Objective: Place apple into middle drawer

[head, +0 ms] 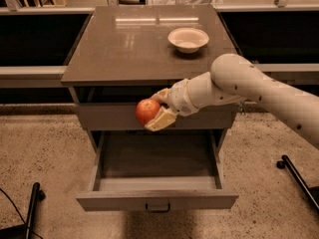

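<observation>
The apple will drop from my gripper near the middle of the open drawer's empty tray (149,164), behind the dark loop handle.
The orange-red apple (147,111) is held in my gripper (155,111), whose cream fingers (160,119) close around it. It hangs in front of the upper drawer front (109,116), above the rear of the open middle drawer (157,201). That drawer is pulled out, with a dark loop handle on its front and an empty tray. My white arm (249,86) reaches in from the right.
A shallow white bowl (188,39) stands on the brown cabinet top (124,44) at the back right. Black equipment legs (296,176) lie on the speckled floor at right, and another (31,208) at lower left. A pale grey rail runs behind.
</observation>
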Motion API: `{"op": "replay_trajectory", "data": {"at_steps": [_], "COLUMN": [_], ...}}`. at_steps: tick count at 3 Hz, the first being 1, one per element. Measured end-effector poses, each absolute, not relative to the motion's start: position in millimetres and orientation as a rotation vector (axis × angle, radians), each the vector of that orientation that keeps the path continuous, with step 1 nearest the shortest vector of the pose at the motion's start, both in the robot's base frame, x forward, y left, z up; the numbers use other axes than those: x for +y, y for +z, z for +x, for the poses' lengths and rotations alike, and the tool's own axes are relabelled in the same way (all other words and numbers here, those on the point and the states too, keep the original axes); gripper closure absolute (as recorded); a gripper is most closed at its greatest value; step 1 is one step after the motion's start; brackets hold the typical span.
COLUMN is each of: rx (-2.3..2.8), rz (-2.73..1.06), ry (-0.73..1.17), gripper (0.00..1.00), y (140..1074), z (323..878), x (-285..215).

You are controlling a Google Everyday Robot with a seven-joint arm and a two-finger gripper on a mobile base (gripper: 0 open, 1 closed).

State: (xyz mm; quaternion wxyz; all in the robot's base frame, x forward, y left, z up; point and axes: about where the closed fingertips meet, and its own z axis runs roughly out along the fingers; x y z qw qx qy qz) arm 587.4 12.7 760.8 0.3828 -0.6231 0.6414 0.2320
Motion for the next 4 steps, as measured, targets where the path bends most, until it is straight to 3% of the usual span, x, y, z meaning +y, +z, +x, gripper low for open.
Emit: {"op": "replay_trajectory", "data": {"at_steps": [3, 4], "rx": [1.732, 1.764], "rz": [-1.337, -1.270], "ry": [0.822, 0.834], "gripper": [1.00, 0.82], "y": [542, 499], "z": [593, 591], "x": [11, 15]}}
